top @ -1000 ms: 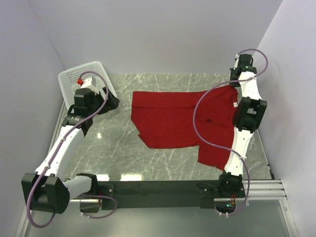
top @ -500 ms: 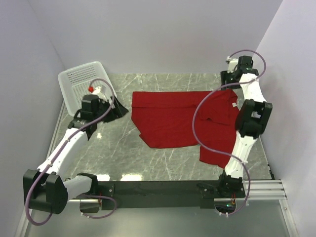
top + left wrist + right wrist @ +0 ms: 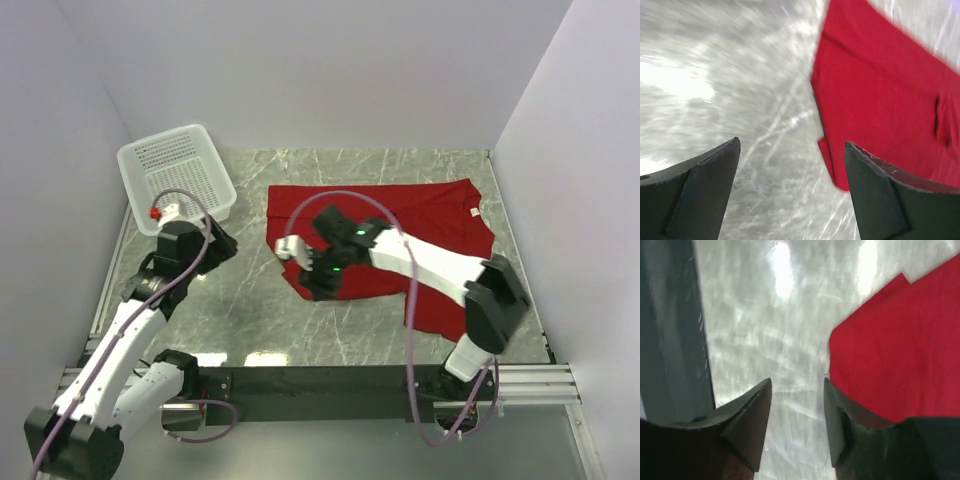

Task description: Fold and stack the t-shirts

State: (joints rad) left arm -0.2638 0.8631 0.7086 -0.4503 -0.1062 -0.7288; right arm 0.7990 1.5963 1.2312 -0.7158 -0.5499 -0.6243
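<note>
Next, my left gripper moves next to the red t-shirt's near corner [image 3: 302, 296] [image 3: 841, 185] on the basket's side and closes there.
A red t-shirt [image 3: 400, 205] lies spread flat on the marble table, with its white neck label [image 3: 473, 211] at the far right. My right arm reaches left across the shirt. My right gripper [image 3: 315, 285] hovers open and empty over the shirt's near left corner. In the right wrist view the gripper [image 3: 796, 382] is over bare table, with the shirt's edge [image 3: 890, 350] beside its right finger. My left gripper [image 3: 222, 243] is open and empty, left of the shirt and near the basket. In the left wrist view [image 3: 791, 145] the shirt [image 3: 880, 90] lies ahead to the right.
A white plastic mesh basket [image 3: 175, 165] stands tilted at the far left corner. Grey walls enclose the table on the left, back and right. The black mounting rail [image 3: 320, 382] runs along the near edge. Bare marble [image 3: 250, 310] lies between the left gripper and the shirt.
My right arm swung from the far right corner across the shirt to its near left corner. My left gripper drew back from the basket toward the near side.
</note>
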